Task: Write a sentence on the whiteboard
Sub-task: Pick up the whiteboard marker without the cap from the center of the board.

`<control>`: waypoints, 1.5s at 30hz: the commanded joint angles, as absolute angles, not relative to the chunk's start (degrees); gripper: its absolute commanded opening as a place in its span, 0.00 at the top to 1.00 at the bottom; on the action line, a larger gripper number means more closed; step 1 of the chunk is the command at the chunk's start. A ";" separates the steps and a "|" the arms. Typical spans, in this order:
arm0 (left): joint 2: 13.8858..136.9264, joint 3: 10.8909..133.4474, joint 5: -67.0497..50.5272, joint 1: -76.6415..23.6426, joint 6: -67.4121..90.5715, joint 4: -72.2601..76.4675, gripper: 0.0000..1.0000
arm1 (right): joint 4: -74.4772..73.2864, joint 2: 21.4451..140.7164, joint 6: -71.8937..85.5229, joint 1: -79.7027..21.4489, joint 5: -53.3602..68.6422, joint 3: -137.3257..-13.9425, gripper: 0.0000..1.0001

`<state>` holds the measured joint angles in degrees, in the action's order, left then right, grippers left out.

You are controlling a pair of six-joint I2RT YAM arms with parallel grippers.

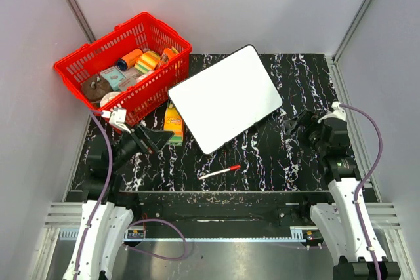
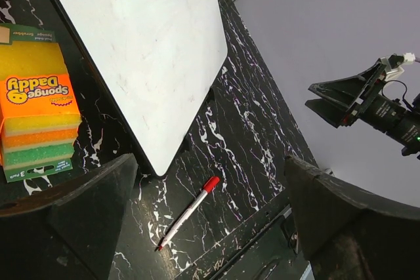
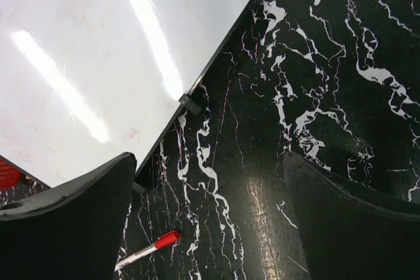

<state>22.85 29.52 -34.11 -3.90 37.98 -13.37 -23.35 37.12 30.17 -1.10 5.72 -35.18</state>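
Observation:
My left gripper should grip the pen's white body (image 1: pixel 210 175) (image 2: pixel 175 229) near the end away from the red cap, so the cap stays free.
The whiteboard (image 1: pixel 226 96) lies tilted on the black marble table, its white face (image 2: pixel 138 44) blank, and no sentence shows on it. In the right wrist view the whiteboard (image 3: pixel 98 50) fills the upper left. A slim white pen with a red cap (image 1: pixel 220 172) lies on the table just in front of the board's near corner, apart from both grippers. My left gripper (image 1: pixel 156 140) hovers left of the board, open and empty, and the pen (image 2: pixel 189 211) shows between its fingers below. My right gripper (image 1: pixel 298 124) hovers right of the board, open and empty, with the pen (image 3: pixel 147 250) at lower left.
A red basket (image 1: pixel 98 40) holding several packaged items stands at the back left, touching the board's left corner. A pack of coloured sponges (image 1: pixel 173 122) lies between basket and board. Grey walls enclose the table on three sides.

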 commanded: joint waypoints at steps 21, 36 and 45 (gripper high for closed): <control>59.62 46.20 2.70 -52.27 24.01 -27.95 0.01 | -25.22 39.11 32.61 -1.05 13.01 -32.08 0.00; 92.90 60.56 13.62 -70.66 13.98 -28.22 0.19 | -24.70 39.02 32.96 -0.97 15.47 -30.15 0.00; 92.64 52.05 11.09 -67.96 13.27 -21.19 0.28 | -23.82 40.52 32.78 -0.97 15.64 -29.62 0.00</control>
